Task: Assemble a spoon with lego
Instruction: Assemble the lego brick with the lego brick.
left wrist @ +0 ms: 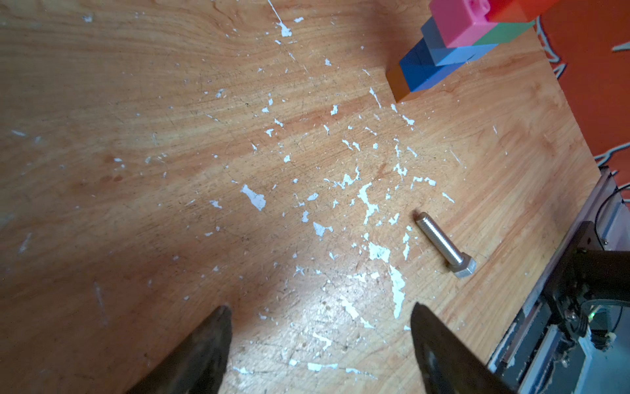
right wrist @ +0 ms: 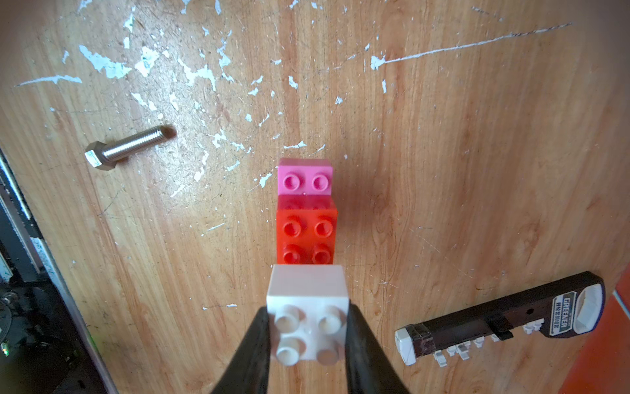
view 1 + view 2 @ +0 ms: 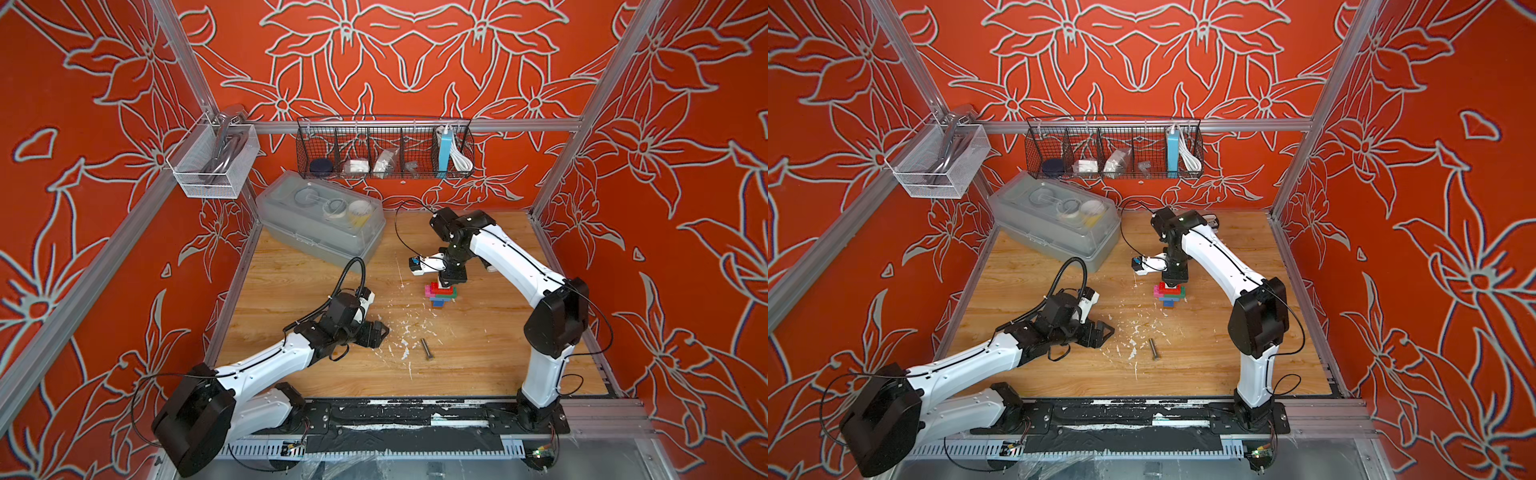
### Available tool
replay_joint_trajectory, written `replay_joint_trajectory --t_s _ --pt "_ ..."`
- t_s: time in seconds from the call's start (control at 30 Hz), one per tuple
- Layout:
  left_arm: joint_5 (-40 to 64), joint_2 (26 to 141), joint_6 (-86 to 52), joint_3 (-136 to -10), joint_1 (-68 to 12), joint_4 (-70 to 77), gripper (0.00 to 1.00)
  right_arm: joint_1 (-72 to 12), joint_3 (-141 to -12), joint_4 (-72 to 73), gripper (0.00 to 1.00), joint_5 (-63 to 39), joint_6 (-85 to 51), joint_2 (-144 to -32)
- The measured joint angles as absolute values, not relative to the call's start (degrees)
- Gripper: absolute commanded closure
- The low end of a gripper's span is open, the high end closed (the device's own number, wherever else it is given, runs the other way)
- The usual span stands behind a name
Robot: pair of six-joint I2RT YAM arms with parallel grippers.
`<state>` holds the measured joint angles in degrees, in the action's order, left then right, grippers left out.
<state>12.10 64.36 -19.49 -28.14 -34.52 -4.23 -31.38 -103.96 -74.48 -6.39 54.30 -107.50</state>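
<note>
My right gripper should release the white brick on top of the red brick [image 3: 444,287] [image 2: 306,261], just behind the red brick's studs that are nearest the pink brick.
The tower [image 3: 440,293] [image 3: 1169,294] stands on the wooden table as a small stack of lego: brown and blue stem bricks [image 1: 419,73] at the bottom, then light blue, green, pink [image 2: 305,179] and red [image 2: 306,235] above. My right gripper [image 2: 308,327] [image 3: 445,284] points straight down over the stack, shut on a white brick [image 2: 308,307] at the red brick's end; whether the white brick is seated I cannot tell. My left gripper [image 1: 320,314] [image 3: 380,332] hovers low over the table to the left of the stack, open, with only bare wood between its fingers.
A grey metal bolt [image 3: 427,349] [image 1: 443,244] lies in front of the stack. A long black strip with white pegs [image 2: 504,317] lies behind it. A lidded grey plastic box [image 3: 320,224] sits at the back left. A wire basket [image 3: 384,147] and a mesh basket [image 3: 212,160] hang on the walls.
</note>
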Motion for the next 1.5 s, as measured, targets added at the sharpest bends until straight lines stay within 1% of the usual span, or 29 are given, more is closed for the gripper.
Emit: replay_joint_trajectory --t_s 0.77,1.1,1.27,1.3,1.4,1.43,1.47,1.5 --pt "11.1 64.4 -19.1 -28.1 -34.5 -5.1 0.19 -31.1 -101.4 -72.4 1.00 -7.2 54.2 -108.4" --pt "10.3 64.0 -18.9 -28.1 -34.5 -5.9 0.19 -30.1 -95.2 -67.0 1.00 -9.2 53.3 -105.1" --pt "10.2 63.8 -18.8 -28.1 -34.5 -6.6 0.19 -30.0 -96.3 -67.6 1.00 -9.4 53.0 -105.5" --pt "10.2 63.8 -18.7 -28.1 -34.5 -6.8 0.19 -30.0 -97.0 -68.2 0.95 -9.4 52.9 -105.9" --pt "10.1 63.8 -18.6 -28.1 -34.5 -7.0 0.19 -30.0 -98.7 -69.6 0.76 -9.3 52.7 -106.9" --pt "10.1 63.8 -18.5 -28.1 -34.5 -7.0 0.19 -30.0 -99.2 -70.0 0.68 -9.3 52.6 -107.2" --pt "10.1 63.8 -18.4 -28.1 -34.5 -7.0 0.19 -30.0 -99.5 -70.2 0.62 -9.3 52.5 -107.3" --pt "10.1 63.8 -18.4 -28.1 -34.5 -7.0 0.19 -30.0 -99.6 -70.3 0.61 -9.3 52.4 -107.4"
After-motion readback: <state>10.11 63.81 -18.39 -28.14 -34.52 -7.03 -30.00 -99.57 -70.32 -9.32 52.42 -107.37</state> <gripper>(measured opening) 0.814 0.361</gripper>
